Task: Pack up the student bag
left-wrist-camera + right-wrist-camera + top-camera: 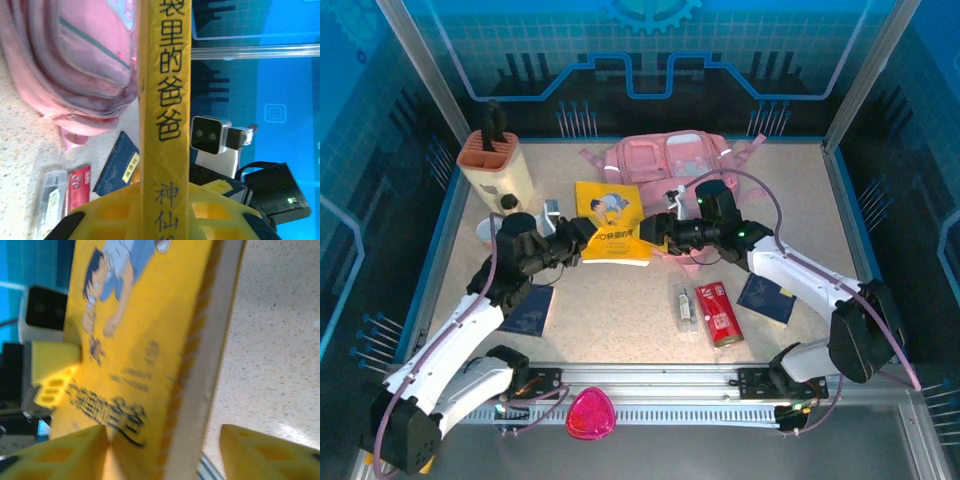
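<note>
My left gripper, needed to lift the shut bag open, is holding the yellow book's spine, so my right gripper should line up and grab the page edge (pixel 194 410) first.
The pink student bag (pixel 670 160) lies at the back middle of the table, and its front pockets (pixel 75 60) appear in the left wrist view. A yellow book (pixel 610 220) with a cartoon boy on the cover is lifted in front of the bag, between both grippers. My left gripper (pixel 582 238) is shut on its spine (pixel 165 100), with the yellow fingers (pixel 100 215) pressed on either side. My right gripper (pixel 655 232) straddles the opposite page edge (pixel 200 390), open. One finger (pixel 75 450) sits against the cover and the other (pixel 270 450) stands apart from the pages.
A cream and orange pen holder (pixel 495 165) stands at the back left. A red box (pixel 718 312) and a clear case (pixel 684 305) lie front centre. Dark blue booklets lie at the right (pixel 767 297) and left (pixel 528 308). A pink pouch (pixel 590 413) rests on the front rail.
</note>
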